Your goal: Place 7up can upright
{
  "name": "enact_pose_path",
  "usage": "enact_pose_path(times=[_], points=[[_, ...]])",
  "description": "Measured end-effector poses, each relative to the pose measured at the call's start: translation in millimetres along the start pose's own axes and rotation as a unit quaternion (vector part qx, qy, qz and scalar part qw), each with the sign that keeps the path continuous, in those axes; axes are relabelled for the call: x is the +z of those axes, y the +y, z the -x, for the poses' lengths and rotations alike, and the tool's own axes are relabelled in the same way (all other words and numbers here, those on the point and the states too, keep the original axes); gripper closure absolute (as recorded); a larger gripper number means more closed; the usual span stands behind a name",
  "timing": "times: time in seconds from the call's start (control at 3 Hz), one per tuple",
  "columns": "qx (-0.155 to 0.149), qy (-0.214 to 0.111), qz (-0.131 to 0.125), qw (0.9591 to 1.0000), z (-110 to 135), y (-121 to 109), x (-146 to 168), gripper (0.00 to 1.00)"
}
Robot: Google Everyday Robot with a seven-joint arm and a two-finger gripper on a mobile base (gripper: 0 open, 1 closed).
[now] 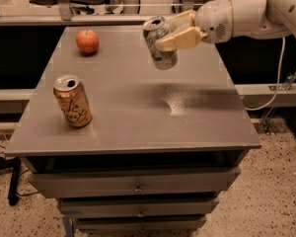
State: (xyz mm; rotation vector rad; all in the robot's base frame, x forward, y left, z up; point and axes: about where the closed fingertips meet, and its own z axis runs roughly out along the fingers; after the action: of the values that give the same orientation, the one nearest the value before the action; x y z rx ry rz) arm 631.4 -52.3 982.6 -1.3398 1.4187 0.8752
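My gripper will let go of the 7up can upright, just behind the bright glare on the grey table (pixel 168 87). The can now hangs above the table, a little right of its middle.
The 7up can (pixel 160 43) is silvery with green markings. It hangs in the air above the far middle of the grey table (pixel 133 102), nearly upright, its open top tilted a little to the left. My gripper (pixel 176 31) reaches in from the upper right on a white arm and is shut on the can's upper right side, its tan fingers (pixel 180 37) pressed around it. The can is clear of the tabletop.
An orange-gold can (pixel 72 101) with script lettering stands upright at the table's front left. A red apple (pixel 87 41) sits at the far left. The table tops a cabinet with drawers (pixel 138 187). A cable (pixel 276 90) hangs at the right.
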Motion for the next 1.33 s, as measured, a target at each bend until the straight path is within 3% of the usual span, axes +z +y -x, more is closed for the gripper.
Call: enact_pose_path(times=[0.33, 1.0, 1.33], points=[[0.025, -0.017, -0.007, 0.9995, -34, -2, 6, 1.00], [0.057, -0.037, -0.011, 0.9976, -75, -11, 5, 1.00], [0.065, -0.037, -0.012, 0.9971, -91, -15, -1, 0.82]])
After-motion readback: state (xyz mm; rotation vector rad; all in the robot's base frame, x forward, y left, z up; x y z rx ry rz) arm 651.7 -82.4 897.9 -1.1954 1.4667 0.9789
